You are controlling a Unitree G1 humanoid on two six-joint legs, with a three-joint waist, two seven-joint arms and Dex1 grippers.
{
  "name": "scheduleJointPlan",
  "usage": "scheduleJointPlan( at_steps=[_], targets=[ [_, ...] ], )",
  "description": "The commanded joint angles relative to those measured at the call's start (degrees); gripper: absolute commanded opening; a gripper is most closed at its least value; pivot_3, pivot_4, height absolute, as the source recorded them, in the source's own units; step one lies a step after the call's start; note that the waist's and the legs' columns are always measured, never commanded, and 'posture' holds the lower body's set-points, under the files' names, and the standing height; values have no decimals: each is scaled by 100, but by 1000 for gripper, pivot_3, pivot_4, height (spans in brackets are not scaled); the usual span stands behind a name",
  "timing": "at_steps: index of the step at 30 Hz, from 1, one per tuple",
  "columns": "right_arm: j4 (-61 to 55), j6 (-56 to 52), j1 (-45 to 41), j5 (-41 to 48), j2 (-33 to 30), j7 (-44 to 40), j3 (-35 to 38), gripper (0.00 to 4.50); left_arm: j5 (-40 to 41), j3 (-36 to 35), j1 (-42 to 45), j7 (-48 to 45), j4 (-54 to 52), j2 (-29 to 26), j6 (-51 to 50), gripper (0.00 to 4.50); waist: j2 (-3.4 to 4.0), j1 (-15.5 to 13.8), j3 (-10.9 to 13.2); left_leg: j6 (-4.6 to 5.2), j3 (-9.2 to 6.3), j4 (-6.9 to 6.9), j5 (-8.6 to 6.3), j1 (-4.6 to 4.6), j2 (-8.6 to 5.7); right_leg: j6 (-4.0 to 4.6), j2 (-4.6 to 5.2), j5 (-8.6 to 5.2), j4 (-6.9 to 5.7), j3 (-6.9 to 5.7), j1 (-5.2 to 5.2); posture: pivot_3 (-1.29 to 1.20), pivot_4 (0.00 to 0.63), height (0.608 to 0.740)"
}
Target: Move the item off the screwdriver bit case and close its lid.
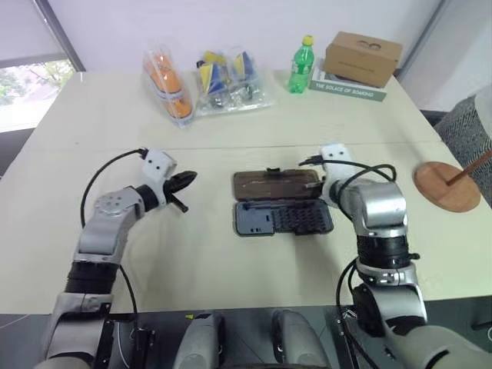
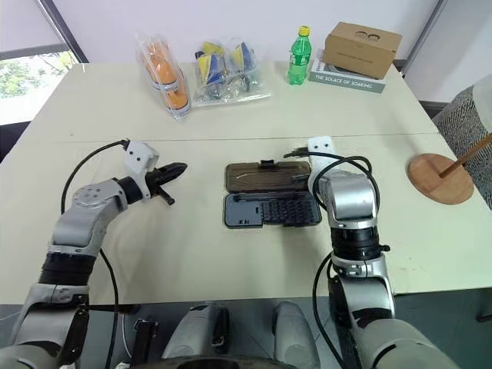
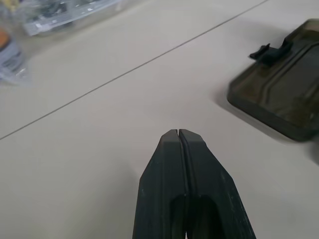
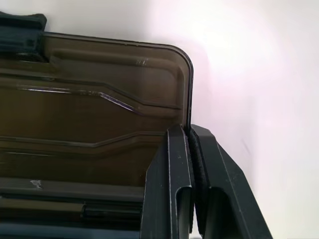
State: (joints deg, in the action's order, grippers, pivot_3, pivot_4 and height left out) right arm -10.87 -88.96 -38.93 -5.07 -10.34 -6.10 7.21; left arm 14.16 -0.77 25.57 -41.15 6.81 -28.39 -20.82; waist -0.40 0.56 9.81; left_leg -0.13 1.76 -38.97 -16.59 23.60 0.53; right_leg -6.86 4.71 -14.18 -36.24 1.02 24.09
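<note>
Next, I let go of the screwdriver bit case, now open in the middle of the table, with my right gripper on the table, slightly nearer me and my left gripper (image 1: 263,224).
The screwdriver bit case (image 1: 283,218) lies open in the middle of the table, its rows of bits showing. Its smoky-brown lid (image 1: 275,183) is folded flat on the far side, with the black latch tab (image 1: 271,171) on its far edge. The item (image 1: 447,187), a reddish-brown wooden disc with a thin rod rising from it, stands near the table's right edge, well clear of the case. My right gripper (image 4: 189,130) is shut, its tips at the lid's right end (image 4: 114,99). My left gripper (image 1: 187,178) is shut and empty, hovering left of the case.
At the back of the table are clear plastic packs (image 1: 228,81), orange-filled packs (image 1: 165,84), a green bottle (image 1: 301,65) and a cardboard box (image 1: 363,58) on a book (image 1: 350,90). A seam (image 1: 231,146) crosses the tabletop behind the case.
</note>
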Motion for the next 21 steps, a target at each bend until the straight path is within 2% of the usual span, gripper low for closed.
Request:
scheduleJointPlan(
  at_steps=[1,3,9,15,21],
  targets=[
    [-773,-354,254,-233,364,332,312,64,-64,86,207,-76,71,55,166,0,0,17,0,0,0,0,0,0,0,0,-1,0,0,0,1,0,150,740],
    [-1140,-354,449,-342,705,481,394,64,-88,165,319,-143,212,104,218,0,0,24,0,0,-1,1,0,0,0,0,-6,0,0,-1,3,0,150,740],
    [-1902,-354,898,-486,1125,595,216,64,-213,395,828,-404,800,285,431,0,0,32,0,0,-1,1,0,0,0,0,-11,0,-1,0,4,0,150,740],
    [-2137,-354,969,-468,1151,544,-135,64,-327,501,1244,-657,1354,353,677,0,0,62,0,0,-1,2,0,0,1,0,-14,0,-1,0,7,0,150,740],
    [-2034,-354,850,-392,1174,487,-420,64,-368,463,1271,-765,1489,367,808,0,0,58,0,0,-1,2,0,0,2,0,-15,0,-2,1,10,0,150,740]
  ],
)
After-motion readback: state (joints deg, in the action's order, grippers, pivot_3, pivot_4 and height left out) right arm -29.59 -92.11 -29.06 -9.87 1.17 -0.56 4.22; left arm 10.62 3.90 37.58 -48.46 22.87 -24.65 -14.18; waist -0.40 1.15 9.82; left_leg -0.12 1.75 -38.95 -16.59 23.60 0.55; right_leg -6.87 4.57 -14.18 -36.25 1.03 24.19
